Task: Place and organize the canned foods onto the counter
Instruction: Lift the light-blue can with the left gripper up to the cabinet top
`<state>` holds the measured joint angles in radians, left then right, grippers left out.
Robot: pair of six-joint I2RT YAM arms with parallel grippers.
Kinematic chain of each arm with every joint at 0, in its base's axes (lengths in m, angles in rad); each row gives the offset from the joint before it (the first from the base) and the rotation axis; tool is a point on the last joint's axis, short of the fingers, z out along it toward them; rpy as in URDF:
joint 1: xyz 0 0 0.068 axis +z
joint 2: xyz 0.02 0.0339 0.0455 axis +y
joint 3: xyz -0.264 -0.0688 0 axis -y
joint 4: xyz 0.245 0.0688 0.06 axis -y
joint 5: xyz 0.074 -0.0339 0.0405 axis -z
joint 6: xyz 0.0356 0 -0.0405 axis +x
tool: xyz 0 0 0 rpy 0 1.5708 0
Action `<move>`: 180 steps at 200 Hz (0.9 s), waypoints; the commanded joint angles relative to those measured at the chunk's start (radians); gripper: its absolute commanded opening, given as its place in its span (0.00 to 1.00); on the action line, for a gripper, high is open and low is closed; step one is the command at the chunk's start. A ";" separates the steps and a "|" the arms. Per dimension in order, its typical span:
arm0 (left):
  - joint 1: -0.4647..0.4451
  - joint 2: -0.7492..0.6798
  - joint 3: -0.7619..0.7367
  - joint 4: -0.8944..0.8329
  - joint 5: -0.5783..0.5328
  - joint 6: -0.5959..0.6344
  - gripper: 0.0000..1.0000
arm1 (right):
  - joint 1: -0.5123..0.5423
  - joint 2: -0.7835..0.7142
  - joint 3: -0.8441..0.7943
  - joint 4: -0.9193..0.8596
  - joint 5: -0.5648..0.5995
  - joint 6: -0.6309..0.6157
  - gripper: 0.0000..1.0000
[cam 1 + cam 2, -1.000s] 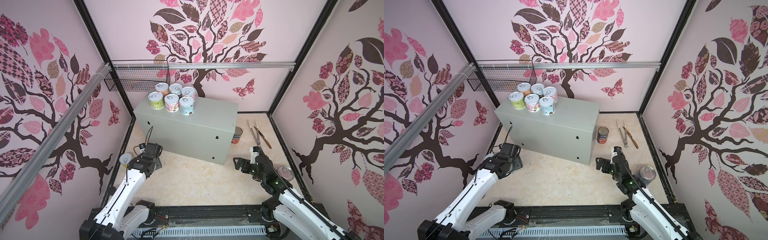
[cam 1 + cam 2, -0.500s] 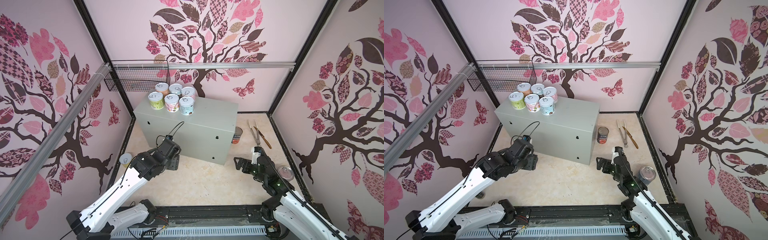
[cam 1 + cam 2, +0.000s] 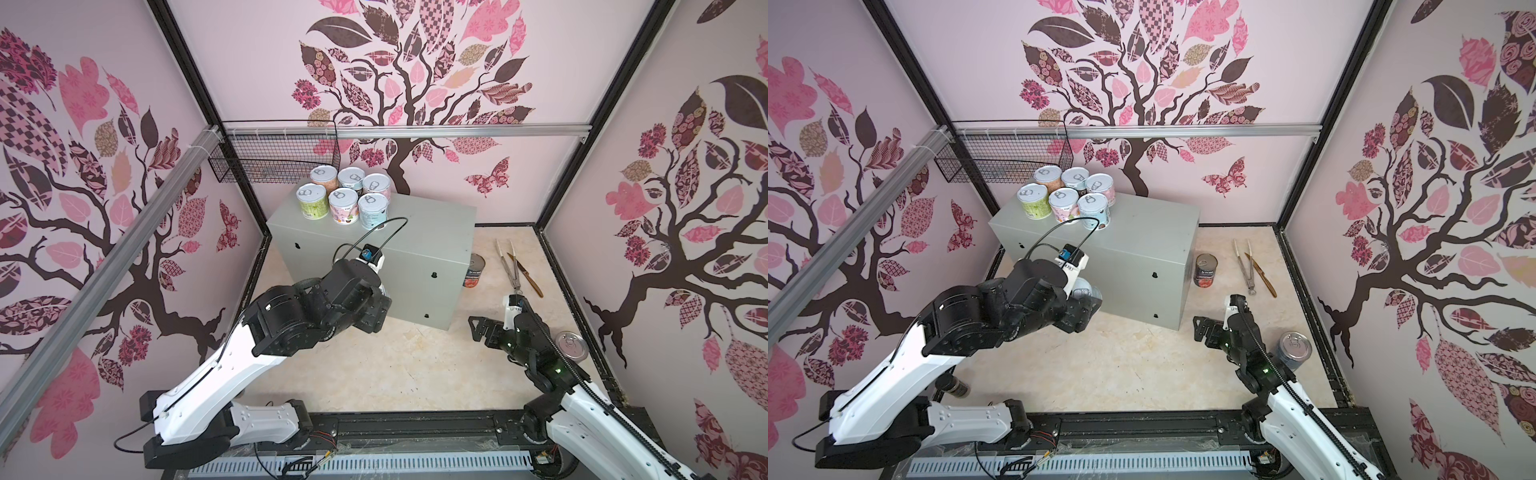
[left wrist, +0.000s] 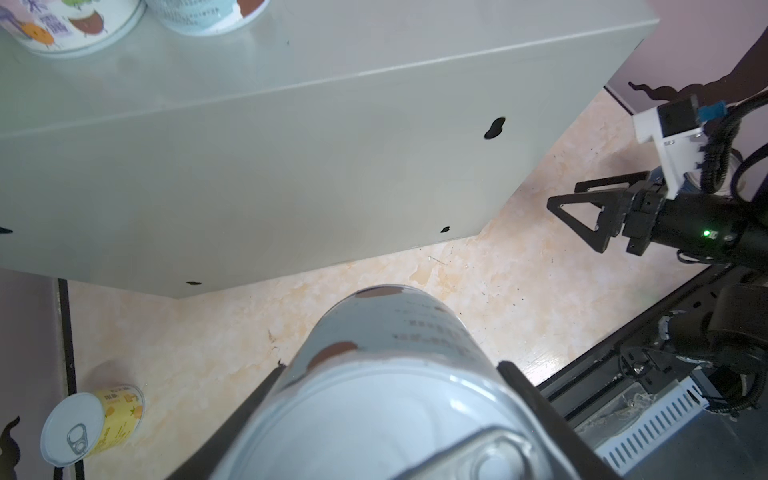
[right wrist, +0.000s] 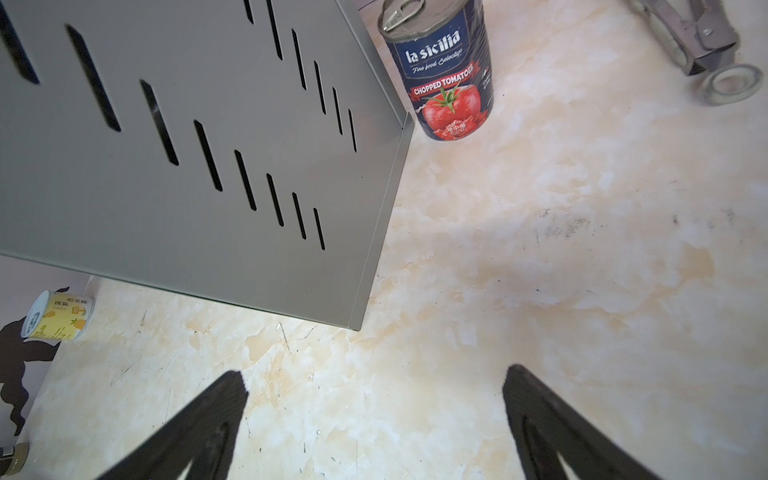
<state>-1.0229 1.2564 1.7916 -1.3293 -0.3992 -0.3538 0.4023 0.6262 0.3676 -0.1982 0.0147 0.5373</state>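
Observation:
The robot's left gripper should set the pale blue can down near the counter's front top edge (image 3: 424, 244) (image 4: 420, 25), between the pastel cans and the tomato can.
My left gripper (image 4: 392, 365) is shut on a pale blue can (image 4: 386, 332), which it holds in the air in front of the counter (image 3: 415, 232), a grey metal box. Part of that can (image 3: 1086, 291) shows in a top view. Several pastel cans (image 3: 345, 195) stand grouped on the counter's far left corner. A yellow can (image 4: 95, 419) stands upright on the floor by the left wall. A dark tomato can (image 5: 440, 70) stands at the counter's right end. A taller grey can (image 3: 1293, 349) stands by the right wall. My right gripper (image 5: 374, 390) hangs open and empty over bare floor.
Metal tongs (image 3: 509, 262) and a knife (image 3: 528, 276) lie on the floor at the back right. A black wire basket (image 3: 274, 158) hangs on the back rail above the counter's left end. Walls close in on three sides of the marble-patterned floor (image 3: 407, 365).
My left arm has swung from the left wall toward the middle and risen, carrying the pale blue can up in front of the counter. The right arm has stayed still.

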 commanded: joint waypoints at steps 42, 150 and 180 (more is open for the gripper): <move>-0.004 0.222 0.372 0.016 0.029 0.069 0.55 | -0.005 -0.020 0.001 -0.009 0.006 -0.013 1.00; 0.151 0.625 0.781 0.043 0.076 0.041 0.53 | -0.006 -0.040 -0.022 -0.003 -0.064 -0.016 1.00; 0.159 0.688 0.843 0.041 0.042 0.045 0.53 | -0.005 -0.033 -0.030 0.011 -0.082 -0.016 1.00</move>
<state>-0.8700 1.9224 2.5523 -1.3525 -0.3286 -0.3038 0.4023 0.5907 0.3397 -0.1974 -0.0460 0.5331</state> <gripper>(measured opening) 0.726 0.999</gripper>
